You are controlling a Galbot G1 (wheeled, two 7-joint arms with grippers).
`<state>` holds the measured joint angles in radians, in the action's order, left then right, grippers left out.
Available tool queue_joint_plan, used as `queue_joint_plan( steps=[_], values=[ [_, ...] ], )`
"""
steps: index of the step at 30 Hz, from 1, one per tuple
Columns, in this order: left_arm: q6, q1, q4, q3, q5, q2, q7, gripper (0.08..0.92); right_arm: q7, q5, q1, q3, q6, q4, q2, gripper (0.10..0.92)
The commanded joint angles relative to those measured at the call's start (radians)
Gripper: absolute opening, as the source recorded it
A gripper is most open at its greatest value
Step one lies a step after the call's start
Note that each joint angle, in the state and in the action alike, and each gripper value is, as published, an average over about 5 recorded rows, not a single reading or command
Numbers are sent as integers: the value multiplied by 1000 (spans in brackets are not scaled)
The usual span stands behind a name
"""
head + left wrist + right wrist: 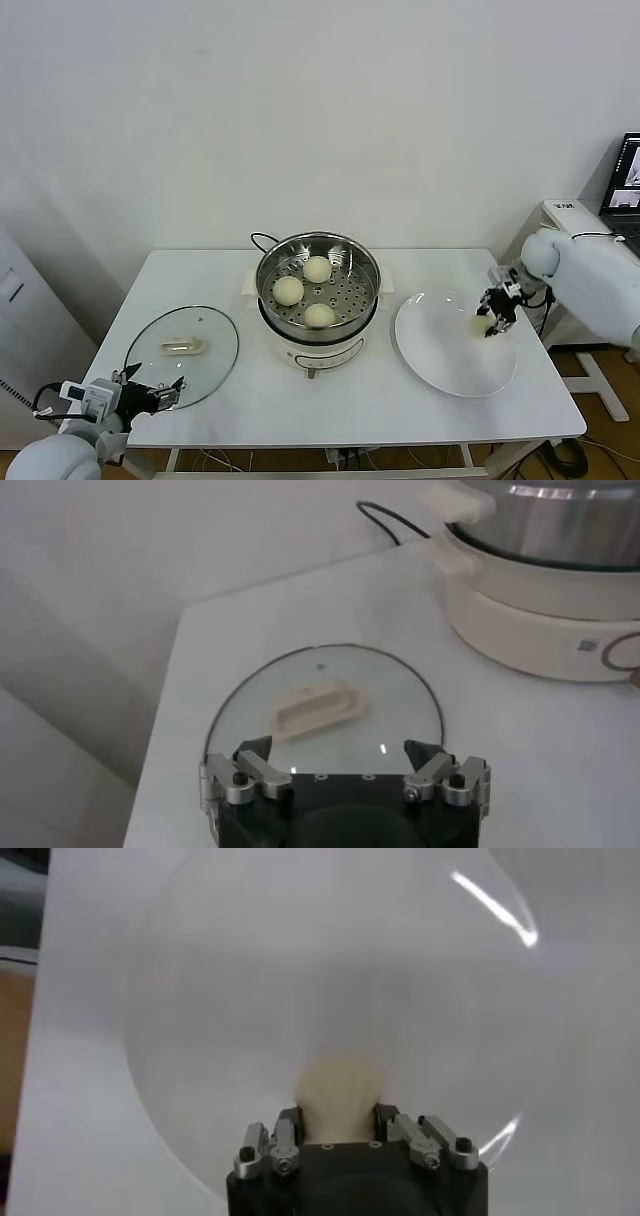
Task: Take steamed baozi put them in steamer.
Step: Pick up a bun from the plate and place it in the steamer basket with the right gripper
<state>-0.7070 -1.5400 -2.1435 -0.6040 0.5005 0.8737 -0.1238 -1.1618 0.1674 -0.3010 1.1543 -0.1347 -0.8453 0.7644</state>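
Next, I release the baozi with my right gripper on the bare steamer's bottom (349, 287) on the side nearest the white plate.
Three cream-white baozi (317, 269) lie on the perforated floor of the shiny steamer (363, 262) at the table's middle. A further baozi (480, 324) (339, 1091) is on the right part of the white plate (440, 355), and my right gripper (490, 322) (338, 1120) is shut on it, a finger pressing each side. At the table's front left corner my left gripper (165, 392) (345, 756) stands open with nothing between its fingers, just in front of the glass lid (205, 330).
The round glass lid (400, 695) with its cream handle (312, 708) lies flat left of the steamer. A black cord (262, 240) runs behind the cooker base. A laptop (625, 180) sits beyond the table's right edge.
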Motion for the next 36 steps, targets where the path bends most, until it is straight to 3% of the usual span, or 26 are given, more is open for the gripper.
queue_joint_plan(
  steps=[1,15,36],
  values=[
    [-2,-1,5,3,-11,-1,-2,823,-2,429,-456,481,208,-261,-4,436],
    [-7,-10,-5,12,-38,13,-4,823,81,706,-601,564,408,-292,220,439],
    [-9,-16,-7,-1,-43,27,-7,823,271,784,-452,484,547,-265,438,441]
  ],
)
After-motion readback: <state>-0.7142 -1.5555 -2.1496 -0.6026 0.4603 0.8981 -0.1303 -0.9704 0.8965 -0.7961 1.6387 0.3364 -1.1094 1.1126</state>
